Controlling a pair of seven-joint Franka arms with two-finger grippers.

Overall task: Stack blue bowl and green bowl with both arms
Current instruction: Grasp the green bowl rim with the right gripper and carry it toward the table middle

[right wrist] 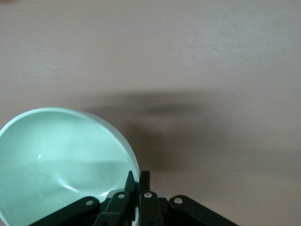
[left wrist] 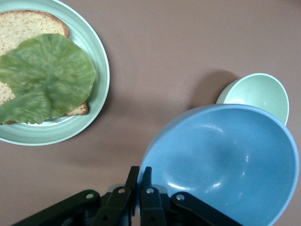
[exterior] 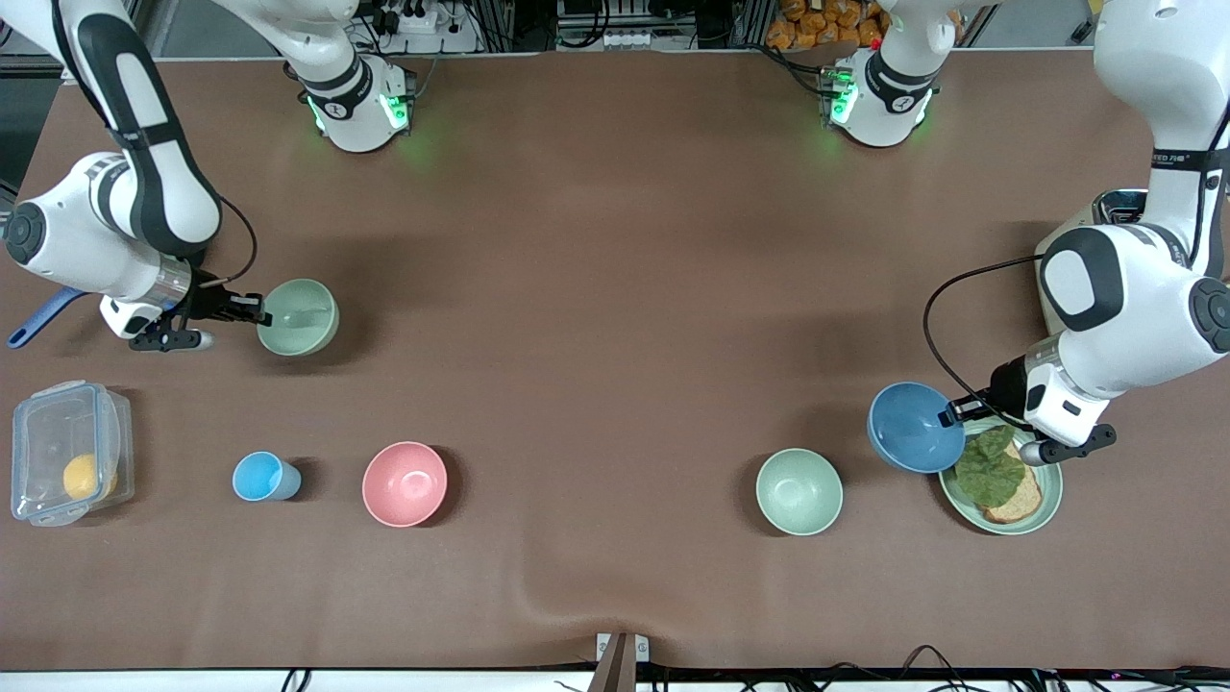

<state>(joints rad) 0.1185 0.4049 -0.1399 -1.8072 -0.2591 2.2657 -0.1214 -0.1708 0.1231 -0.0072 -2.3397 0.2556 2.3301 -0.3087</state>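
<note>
Next, I will release the green bowl from my right gripper on the bare middle of the table (exterior: 597, 284) between my arms. The green bowl is still held up off the table at my right side, so it needs to be carried over and lowered first.
My left gripper (exterior: 951, 415) is shut on the rim of the blue bowl (exterior: 915, 428) and holds it tilted in the air, over the table beside the green plate (exterior: 1052, 495). In the left wrist view the fingers (left wrist: 146, 176) pinch the blue bowl's (left wrist: 225, 165) rim. My right gripper (exterior: 261, 312) is shut on the rim of a green bowl (exterior: 299, 317) at the right arm's end of the table, a little above the surface. In the right wrist view the gripper (right wrist: 137, 181) clamps that bowl's (right wrist: 61, 155) edge.
A second green bowl (exterior: 799, 491) stands on the table near the blue bowl and shows in the left wrist view (left wrist: 258, 94). The plate (left wrist: 99, 70) carries bread and a leaf. A pink bowl (exterior: 405, 483), a light-blue cup (exterior: 261, 477) and a clear box (exterior: 67, 452) stand nearer the front camera.
</note>
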